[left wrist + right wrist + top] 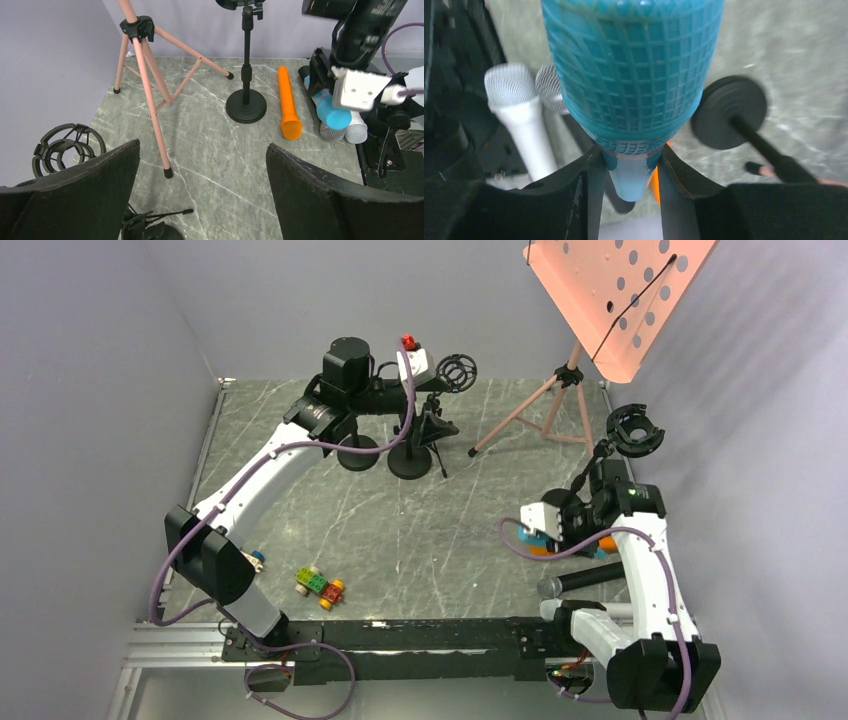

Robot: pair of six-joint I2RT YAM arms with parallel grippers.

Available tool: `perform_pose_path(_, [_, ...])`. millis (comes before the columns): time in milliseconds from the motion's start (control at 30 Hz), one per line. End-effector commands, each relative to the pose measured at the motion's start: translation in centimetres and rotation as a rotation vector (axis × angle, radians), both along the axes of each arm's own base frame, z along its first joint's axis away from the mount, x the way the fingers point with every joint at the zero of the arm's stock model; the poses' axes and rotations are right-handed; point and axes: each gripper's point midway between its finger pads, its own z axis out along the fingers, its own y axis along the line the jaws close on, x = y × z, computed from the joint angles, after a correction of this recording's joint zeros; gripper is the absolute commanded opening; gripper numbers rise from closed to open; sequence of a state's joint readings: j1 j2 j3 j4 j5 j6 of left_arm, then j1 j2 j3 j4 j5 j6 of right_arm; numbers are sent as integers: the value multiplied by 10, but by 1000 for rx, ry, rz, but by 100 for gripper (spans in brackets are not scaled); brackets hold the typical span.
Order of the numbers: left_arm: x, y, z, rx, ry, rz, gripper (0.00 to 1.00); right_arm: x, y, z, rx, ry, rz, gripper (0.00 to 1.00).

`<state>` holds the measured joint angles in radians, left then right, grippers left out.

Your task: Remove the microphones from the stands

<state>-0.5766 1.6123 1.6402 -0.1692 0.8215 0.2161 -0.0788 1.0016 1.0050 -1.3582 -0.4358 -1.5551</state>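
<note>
The blue microphone will go down from my right gripper onto the table (571, 548) (625, 147) between the orange microphone and the black microphone.
My right gripper (630, 152) is shut on the tapered handle of a blue microphone (634, 75), whose mesh head fills the right wrist view. In the top view this gripper (550, 528) holds the microphone (532, 536) low at the right, in front of a black stand (592, 472) with an empty ring mount (635, 430). The stand's round base (729, 112) shows just behind the microphone. My left gripper (202, 147) is open and empty at the far middle (437, 390), beside a second ring mount (456, 371).
A white microphone (521, 115), an orange microphone (287, 102) and a black microphone (590, 580) lie on the table near my right arm. A pink tripod (545, 405) carries a perforated pink desk (615, 295). Toy bricks (320, 585) lie near left.
</note>
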Motion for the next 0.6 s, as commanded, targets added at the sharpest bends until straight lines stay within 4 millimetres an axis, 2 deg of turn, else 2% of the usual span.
perform_pose_path(0, [-16, 7, 23, -27, -53, -13, 99, -7, -49, -28, -299, 25, 131, 0])
perform_pose_path(167, [-16, 8, 19, -16, -39, -7, 99, -20, -61, -55, -339, 169, 140, 0])
perform_pose_path(300, [-16, 9, 21, -20, -30, 0, 99, -10, -78, -79, -440, 112, 145, 3])
perform_pose_path(400, [-16, 8, 22, -22, -26, -2, 99, -3, -81, -90, -465, 66, 149, 6])
perform_pose_path(500, [-16, 9, 20, -21, -14, 4, 99, 0, -81, -95, -464, 60, 142, 10])
perform_pose_path(567, [-16, 8, 20, -26, -1, 6, 99, -1, -81, -96, -463, 62, 137, 20])
